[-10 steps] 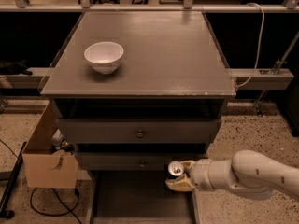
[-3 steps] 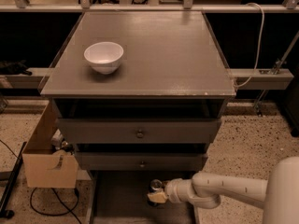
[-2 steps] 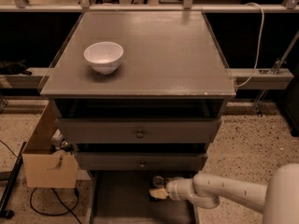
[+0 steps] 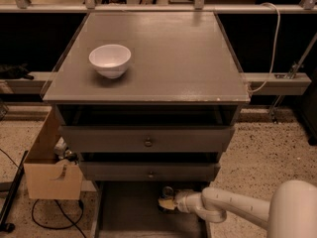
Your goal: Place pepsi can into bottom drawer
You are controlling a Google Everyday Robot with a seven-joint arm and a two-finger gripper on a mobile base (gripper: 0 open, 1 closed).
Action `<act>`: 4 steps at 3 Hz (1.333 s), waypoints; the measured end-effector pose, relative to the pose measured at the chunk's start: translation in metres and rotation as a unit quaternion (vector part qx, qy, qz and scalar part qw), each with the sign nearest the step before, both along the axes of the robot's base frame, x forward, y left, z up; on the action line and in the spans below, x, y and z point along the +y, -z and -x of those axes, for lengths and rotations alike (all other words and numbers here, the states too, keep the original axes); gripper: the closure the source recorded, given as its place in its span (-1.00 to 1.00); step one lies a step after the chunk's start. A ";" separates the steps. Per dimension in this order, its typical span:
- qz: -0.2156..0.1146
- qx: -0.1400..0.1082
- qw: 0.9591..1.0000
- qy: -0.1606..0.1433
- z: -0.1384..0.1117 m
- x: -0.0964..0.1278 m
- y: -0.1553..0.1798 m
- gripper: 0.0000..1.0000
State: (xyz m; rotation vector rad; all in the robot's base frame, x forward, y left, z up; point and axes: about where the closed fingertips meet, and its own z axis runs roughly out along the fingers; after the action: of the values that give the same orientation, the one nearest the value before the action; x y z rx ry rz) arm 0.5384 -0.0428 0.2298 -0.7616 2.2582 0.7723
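Note:
My gripper will release the pepsi can on the bottom drawer's inside (image 4: 166, 199), close to the back under the shut drawer fronts.
The pepsi can (image 4: 167, 192) shows only as a small dark can with a silver top, low inside the open bottom drawer (image 4: 126, 212), near its back under the middle drawer front. My gripper (image 4: 166, 203) reaches in from the right on a white arm (image 4: 233, 209). Its tan fingers (image 4: 165, 205) are closed around the can's lower part. The can stands upright at about the level of the drawer floor; I cannot tell whether it touches the floor.
A white bowl (image 4: 110, 60) sits on the grey cabinet top (image 4: 178, 58). Two shut drawer fronts with round knobs (image 4: 148, 142) are above the open drawer. A cardboard box (image 4: 49, 175) and cables (image 4: 49, 219) lie on the floor to the left.
My arm has carried the can from the drawer's right side down and left into the bottom drawer, then a little further towards its back.

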 end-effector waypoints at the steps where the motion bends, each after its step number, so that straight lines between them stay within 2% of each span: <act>1: 0.009 0.000 1.000 -0.002 -0.006 0.007 0.014 1.00; 2: 0.047 0.005 0.998 -0.043 0.003 0.025 0.025 1.00; 3: 0.076 0.017 0.992 -0.102 0.017 0.044 0.027 1.00; 4: 0.089 0.017 0.986 -0.143 0.027 0.057 0.025 1.00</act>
State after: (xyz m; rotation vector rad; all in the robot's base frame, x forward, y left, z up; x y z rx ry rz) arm 0.5117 0.0140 0.2051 -1.1850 2.2987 0.7219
